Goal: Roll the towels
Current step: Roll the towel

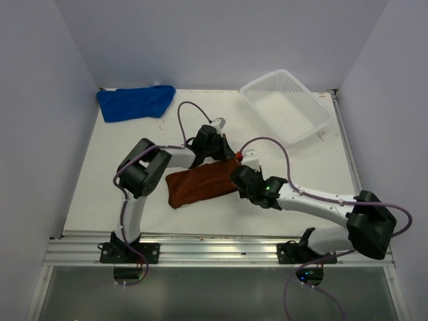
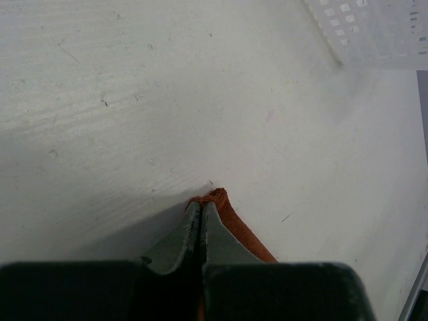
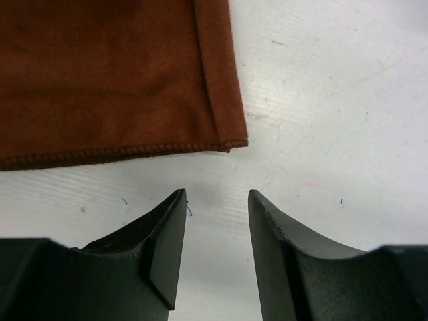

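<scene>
The rust-brown towel's narrow fold lies loose at its near corner, beyond my right gripper's open fingers, so it should pinch that corner (image 3: 231, 136) before rolling.
The rust-brown towel (image 1: 200, 184) lies folded flat on the white table between the two arms. My left gripper (image 2: 200, 204) is shut on a far corner of the rust-brown towel (image 2: 237, 224), whose edge pokes out past the fingertips. In the right wrist view the right gripper (image 3: 217, 194) stands open just off the hemmed near edge of this towel (image 3: 114, 80), nothing between its fingers. The bright blue towel (image 1: 136, 101) lies bunched at the far left corner, away from both grippers.
A white plastic mesh basket (image 1: 286, 107) sits at the far right of the table, its corner (image 2: 374, 30) also in the left wrist view. Pale walls enclose the table on three sides. An aluminium rail (image 1: 214, 251) runs along the near edge.
</scene>
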Motion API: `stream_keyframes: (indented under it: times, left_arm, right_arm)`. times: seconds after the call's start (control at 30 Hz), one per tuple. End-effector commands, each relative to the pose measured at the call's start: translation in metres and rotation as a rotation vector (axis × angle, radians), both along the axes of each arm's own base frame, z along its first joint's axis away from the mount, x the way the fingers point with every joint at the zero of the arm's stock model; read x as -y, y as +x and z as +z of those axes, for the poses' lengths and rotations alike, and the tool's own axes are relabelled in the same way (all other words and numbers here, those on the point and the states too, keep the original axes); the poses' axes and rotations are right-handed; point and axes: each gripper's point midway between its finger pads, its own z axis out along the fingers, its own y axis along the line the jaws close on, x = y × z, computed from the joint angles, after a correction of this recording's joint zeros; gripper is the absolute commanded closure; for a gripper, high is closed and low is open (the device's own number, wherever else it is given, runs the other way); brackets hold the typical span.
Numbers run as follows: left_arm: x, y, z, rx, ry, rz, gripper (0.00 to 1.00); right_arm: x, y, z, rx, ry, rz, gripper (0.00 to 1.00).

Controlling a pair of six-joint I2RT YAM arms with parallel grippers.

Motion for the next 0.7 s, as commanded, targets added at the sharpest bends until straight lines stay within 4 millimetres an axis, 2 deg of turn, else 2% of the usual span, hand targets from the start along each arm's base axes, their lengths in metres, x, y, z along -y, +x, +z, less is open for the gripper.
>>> stream_keyframes:
  times: [0.0,0.07,0.17,0.23,0.27,0.3,0.33,0.4,0.47,0.5,0.67]
  left_arm:
    - [-0.009,0.008,0.016,0.071,0.006,0.019,1.00]
    - [-0.010,0.007,0.016,0.073,0.003,0.017,1.00]
    - [-0.010,0.007,0.019,0.076,-0.004,0.018,1.00]
    - [-0.010,0.005,0.021,0.078,-0.008,0.016,1.00]
    - [-0.011,0.006,0.021,0.079,-0.008,0.019,1.00]
    - [-0.010,0.005,0.021,0.079,-0.008,0.017,1.00]
    - [-0.010,0.005,0.021,0.079,-0.008,0.017,1.00]
    - [-0.010,0.005,0.021,0.079,-0.006,0.016,1.00]
    - [-0.010,0.005,0.021,0.080,-0.007,0.017,1.00]
    - [-0.010,0.006,0.021,0.081,-0.006,0.016,1.00]
    - [-0.012,0.006,0.020,0.078,0.006,0.016,1.00]
  right_arm:
    - [0.000,0.010,0.020,0.001,0.241,-0.063,0.54]
    - [0.006,0.024,0.036,0.022,0.380,-0.103,0.54]
    - [0.017,0.038,0.040,0.005,0.493,-0.154,0.55]
    - [0.013,0.046,0.043,-0.011,0.571,-0.166,0.56]
    - [0.019,0.054,0.042,-0.017,0.607,-0.197,0.57]
    - [0.011,0.052,0.036,-0.069,0.659,-0.197,0.59]
    - [0.005,0.058,0.039,-0.063,0.708,-0.188,0.60]
    - [0.000,0.062,0.029,-0.125,0.764,-0.209,0.61]
    - [0.000,0.068,0.025,-0.138,0.794,-0.228,0.61]
    - [-0.002,0.067,0.017,-0.168,0.803,-0.238,0.61]
    - [-0.005,0.063,0.002,-0.193,0.822,-0.237,0.62]
